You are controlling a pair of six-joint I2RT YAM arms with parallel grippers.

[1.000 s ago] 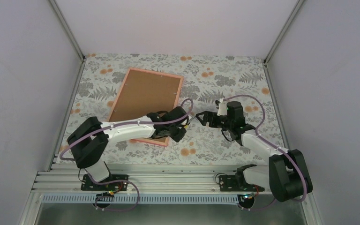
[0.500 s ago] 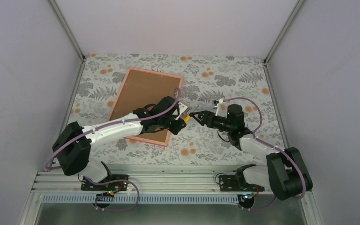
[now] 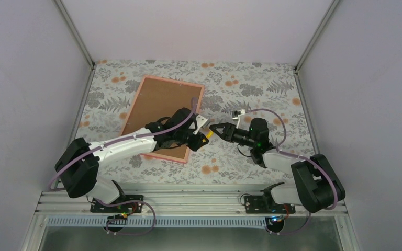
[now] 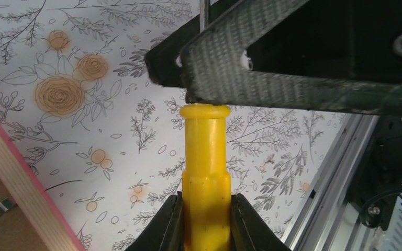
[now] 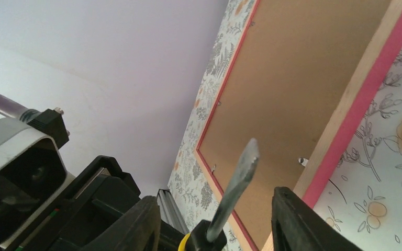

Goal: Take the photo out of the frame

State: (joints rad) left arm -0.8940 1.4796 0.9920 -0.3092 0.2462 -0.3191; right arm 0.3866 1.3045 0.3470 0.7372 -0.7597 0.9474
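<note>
The left gripper is far back on the screwdriver's yellow handle, so the right gripper will hold the black collar steady while the left gripper grips nearer the blade [image 4: 205, 149].
The frame [image 3: 157, 102] lies back-up on the floral cloth, a thin pink border round brown board; the right wrist view shows its pink edge [image 5: 378, 78]. The photo is hidden beneath the board. My left gripper [image 3: 201, 137] hangs over the frame's near right corner, shut on a yellow screwdriver handle [image 4: 205, 172]. My right gripper [image 3: 215, 129] meets it from the right. Its jaws stand apart on either side of the grey screwdriver blade [image 5: 235, 183], and neither finger touches it.
Small metal tabs [image 5: 302, 161] sit along the inside edge of the frame's back. The frame's edge [image 4: 10, 172] shows at lower left in the left wrist view. Grey walls close the cell on three sides; an aluminium rail [image 3: 188, 201] runs along the near edge.
My left gripper carried the screwdriver up. My right gripper moved left to meet it and its jaws narrowed around the blade.
</note>
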